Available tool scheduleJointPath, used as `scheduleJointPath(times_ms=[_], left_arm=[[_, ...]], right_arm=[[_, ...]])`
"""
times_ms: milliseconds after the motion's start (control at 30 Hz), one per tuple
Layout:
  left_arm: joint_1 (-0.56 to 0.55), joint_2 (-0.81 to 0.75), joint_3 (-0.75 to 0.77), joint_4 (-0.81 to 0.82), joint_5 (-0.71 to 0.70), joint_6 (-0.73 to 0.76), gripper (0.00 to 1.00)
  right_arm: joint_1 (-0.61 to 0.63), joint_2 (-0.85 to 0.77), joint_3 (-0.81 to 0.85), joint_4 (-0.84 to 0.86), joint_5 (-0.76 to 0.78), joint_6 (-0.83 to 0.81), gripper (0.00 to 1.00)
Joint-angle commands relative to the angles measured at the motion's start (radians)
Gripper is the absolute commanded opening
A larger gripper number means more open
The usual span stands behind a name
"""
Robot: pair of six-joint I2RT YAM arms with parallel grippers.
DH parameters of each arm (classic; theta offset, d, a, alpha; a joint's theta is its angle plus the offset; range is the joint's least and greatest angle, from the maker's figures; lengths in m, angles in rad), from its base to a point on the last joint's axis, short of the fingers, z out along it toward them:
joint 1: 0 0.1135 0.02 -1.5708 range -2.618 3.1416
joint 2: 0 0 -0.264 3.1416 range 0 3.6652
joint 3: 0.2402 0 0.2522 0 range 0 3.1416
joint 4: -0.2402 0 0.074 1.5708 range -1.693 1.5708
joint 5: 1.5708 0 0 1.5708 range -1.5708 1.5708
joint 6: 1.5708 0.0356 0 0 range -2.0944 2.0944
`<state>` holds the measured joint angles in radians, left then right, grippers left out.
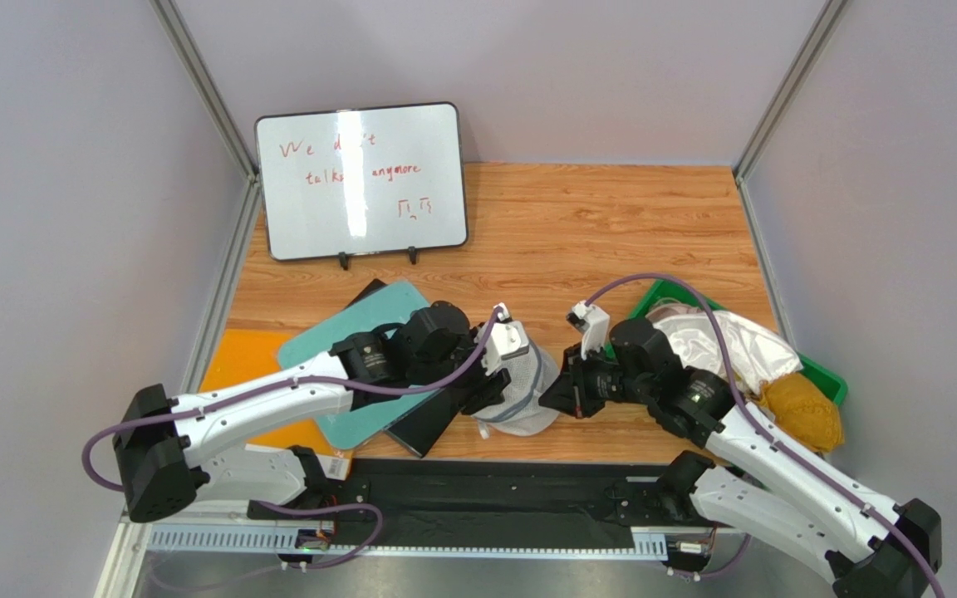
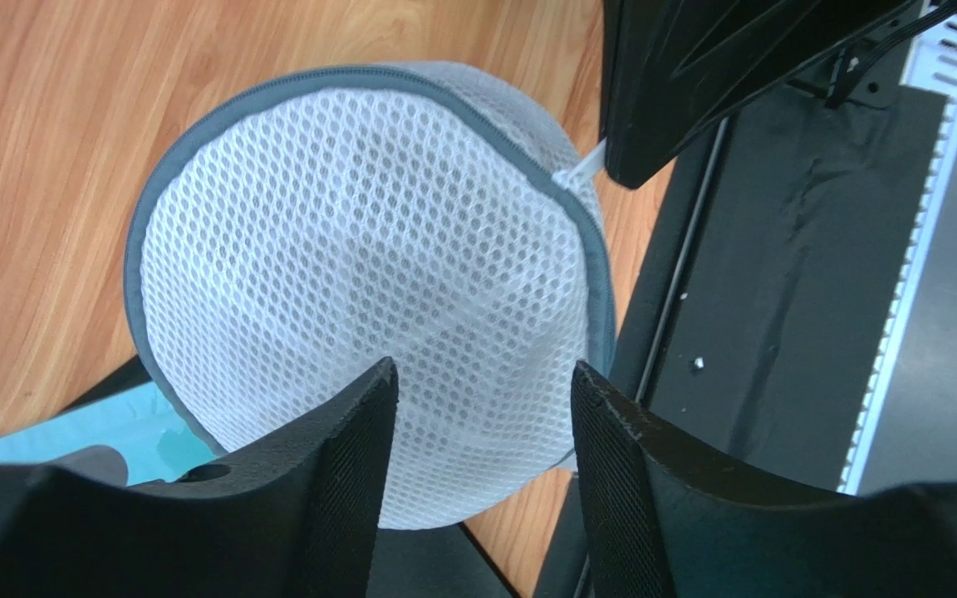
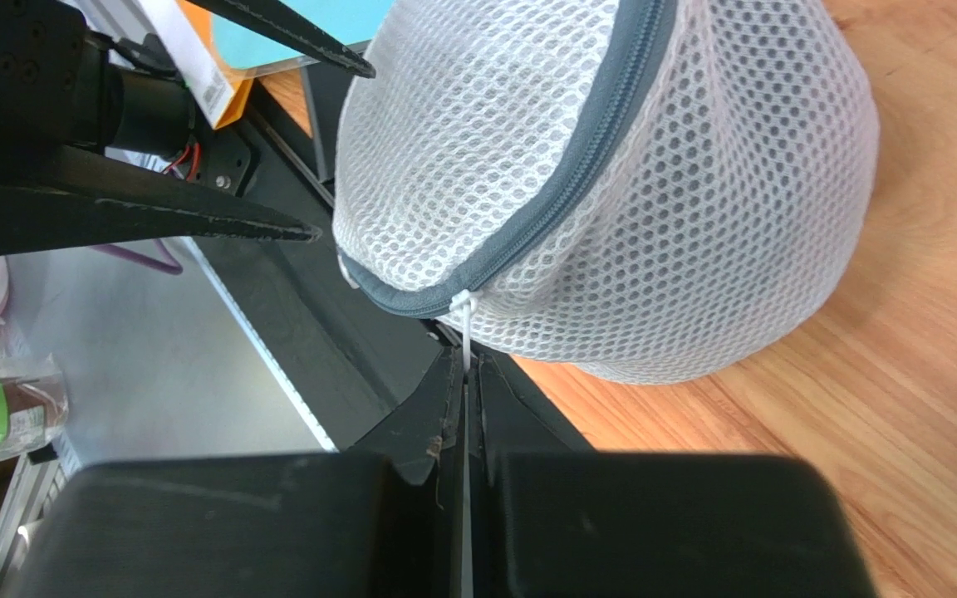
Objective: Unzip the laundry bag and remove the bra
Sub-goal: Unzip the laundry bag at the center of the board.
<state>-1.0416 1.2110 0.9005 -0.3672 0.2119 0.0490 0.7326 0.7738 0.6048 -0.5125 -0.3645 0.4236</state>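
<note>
My right gripper has the zip pull, and the laundry bag's rim lies free. My left gripper will pinch the rim [image 2: 600,284] beside the pull before I unzip.
The laundry bag [image 1: 527,389], a round white mesh pouch with a grey-blue zip rim, lies on the wood near the table's front edge between both arms. In the left wrist view its mesh face [image 2: 359,274] fills the middle. My left gripper [image 2: 477,417] is open just in front of it, and nothing is pinched. My right gripper [image 3: 471,368] is shut on the thin white zip pull [image 3: 462,327] at the bag's [image 3: 671,187] rim. The zip [image 3: 608,112] looks closed along the length I can see. The bra is hidden.
A whiteboard [image 1: 361,181] stands at the back left. A teal board [image 1: 353,334], an orange sheet [image 1: 237,364] and a black slab [image 1: 427,426] lie under the left arm. The green bin [image 1: 827,376] at right holds white cloth [image 1: 733,343] and a mustard bundle [image 1: 803,411].
</note>
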Motion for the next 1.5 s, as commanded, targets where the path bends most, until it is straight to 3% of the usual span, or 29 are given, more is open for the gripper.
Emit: scheduleJointPath(times_ms=[0,100,733,1000,1333,1433,1467], left_arm=[[-0.034,-0.051,0.035,0.028,0.038,-0.043,0.61],[-0.057,-0.05,0.041,0.065,0.047,-0.067,0.69],[-0.094,0.076,0.012,0.208,-0.085,-0.11,0.69],[-0.094,0.087,-0.008,0.217,-0.089,-0.129,0.41],[-0.094,0.074,-0.028,0.2,-0.085,-0.124,0.24],[-0.094,0.068,-0.034,0.202,-0.083,-0.123,0.16],[-0.094,0.067,-0.037,0.2,-0.082,-0.12,0.09]], right_arm=[[0.04,-0.03,0.004,0.064,0.032,0.053,0.0],[0.065,-0.036,0.0,0.069,0.05,0.069,0.0],[0.103,-0.044,0.012,0.083,0.045,0.073,0.0],[0.103,-0.047,0.019,0.062,0.07,0.057,0.0],[0.103,-0.031,0.026,0.02,0.167,0.052,0.0],[0.103,-0.024,0.035,0.014,0.193,0.047,0.0],[0.103,-0.022,0.036,0.014,0.197,0.047,0.0]])
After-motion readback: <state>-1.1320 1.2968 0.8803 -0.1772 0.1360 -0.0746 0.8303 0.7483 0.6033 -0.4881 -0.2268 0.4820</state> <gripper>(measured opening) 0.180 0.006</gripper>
